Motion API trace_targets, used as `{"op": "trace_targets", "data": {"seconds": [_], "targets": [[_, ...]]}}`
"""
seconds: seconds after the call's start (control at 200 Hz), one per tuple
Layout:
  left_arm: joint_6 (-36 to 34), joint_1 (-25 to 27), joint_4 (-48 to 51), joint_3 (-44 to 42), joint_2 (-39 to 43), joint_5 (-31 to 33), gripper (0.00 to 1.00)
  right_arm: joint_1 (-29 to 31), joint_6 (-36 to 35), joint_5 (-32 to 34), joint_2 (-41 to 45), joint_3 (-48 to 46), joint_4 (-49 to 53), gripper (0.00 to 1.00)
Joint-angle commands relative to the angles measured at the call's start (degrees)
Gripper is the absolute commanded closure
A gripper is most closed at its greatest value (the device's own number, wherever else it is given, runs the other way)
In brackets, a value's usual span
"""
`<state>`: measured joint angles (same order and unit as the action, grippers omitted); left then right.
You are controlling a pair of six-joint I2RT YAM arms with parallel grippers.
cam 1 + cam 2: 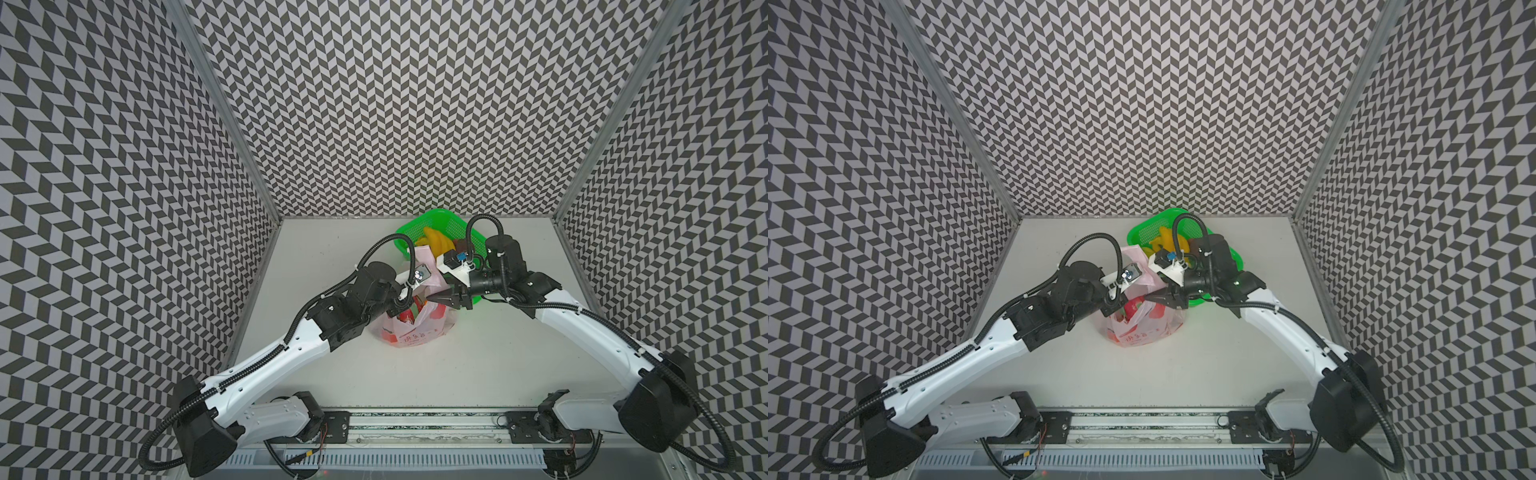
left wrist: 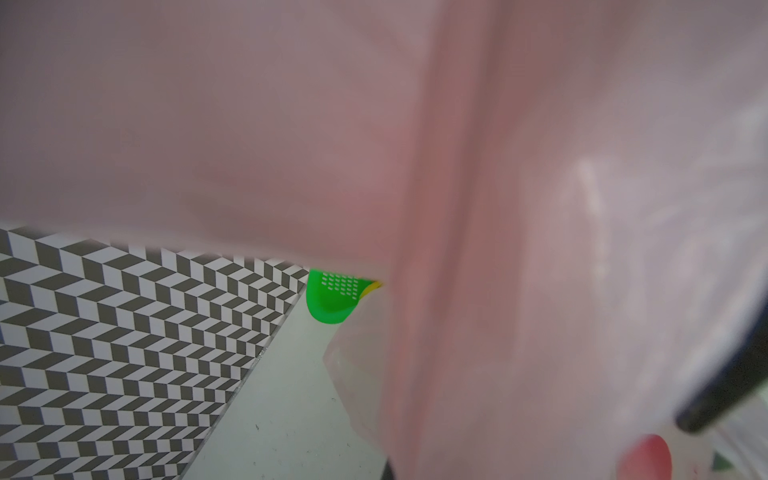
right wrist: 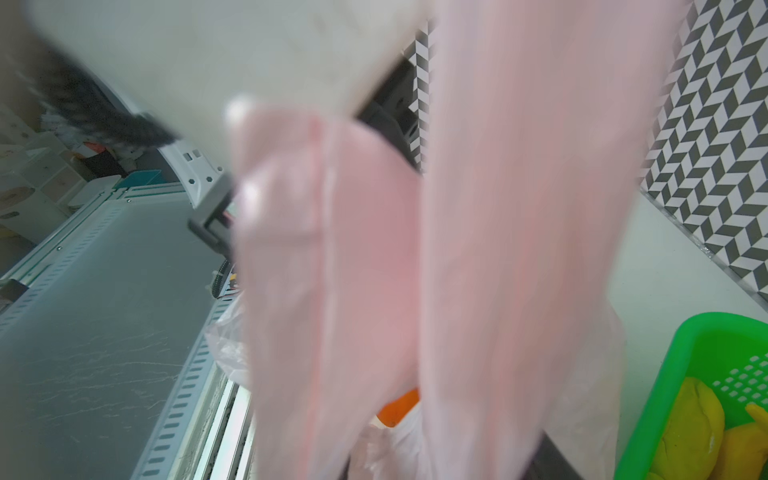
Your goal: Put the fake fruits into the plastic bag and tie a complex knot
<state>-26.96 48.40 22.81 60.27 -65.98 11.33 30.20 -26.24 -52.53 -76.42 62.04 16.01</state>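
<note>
Next, I back my right gripper off and pinch the bag's handle strips together near their base [image 3: 472, 428] before my left gripper opens, as the strips stand close side by side.
The pale-pink plastic bag [image 1: 415, 336] [image 1: 1142, 337] stands mid-table with its mouth up. My left gripper [image 1: 395, 311] [image 1: 1106, 309] is at its left rim, shut on the pink plastic. One handle strip rises over the left wrist camera, so pink film [image 2: 249, 124] fills that view. My right gripper [image 1: 432, 299] [image 1: 1148, 298] points into the bag's mouth from the right. Handle strips [image 3: 519, 208] hang in front of its jaws and hide them. An orange fruit [image 3: 399, 409] lies in the bag. Yellow bananas [image 1: 434, 241] [image 1: 1165, 241] [image 3: 698, 428] lie in the basket. No knot is in view.
A green mesh basket [image 1: 415, 226] [image 1: 1140, 235] [image 2: 328, 301] [image 3: 685, 353] stands behind the bag near the back wall, partly under the right arm. Patterned walls close in the table on three sides. The arm bases and a rail run along the front edge.
</note>
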Motion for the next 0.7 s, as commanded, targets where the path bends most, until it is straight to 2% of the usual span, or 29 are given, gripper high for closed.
{"op": "trace_targets", "data": {"seconds": [0.0,0.21,0.696], "targets": [[0.0,0.5,-0.9,1.3,1.0,0.8,1.00,-0.1,0.6,-4.3,0.0,1.6,-4.6,0.45],[-0.3,1.2,-1.4,1.4,0.8,2.0,1.00,-0.1,3.8,-4.8,0.5,2.0,-7.3,0.44],[-1.1,4.0,-2.7,3.0,-1.2,8.3,1.00,-0.1,5.7,-3.7,2.1,1.8,-8.0,0.42]]}}
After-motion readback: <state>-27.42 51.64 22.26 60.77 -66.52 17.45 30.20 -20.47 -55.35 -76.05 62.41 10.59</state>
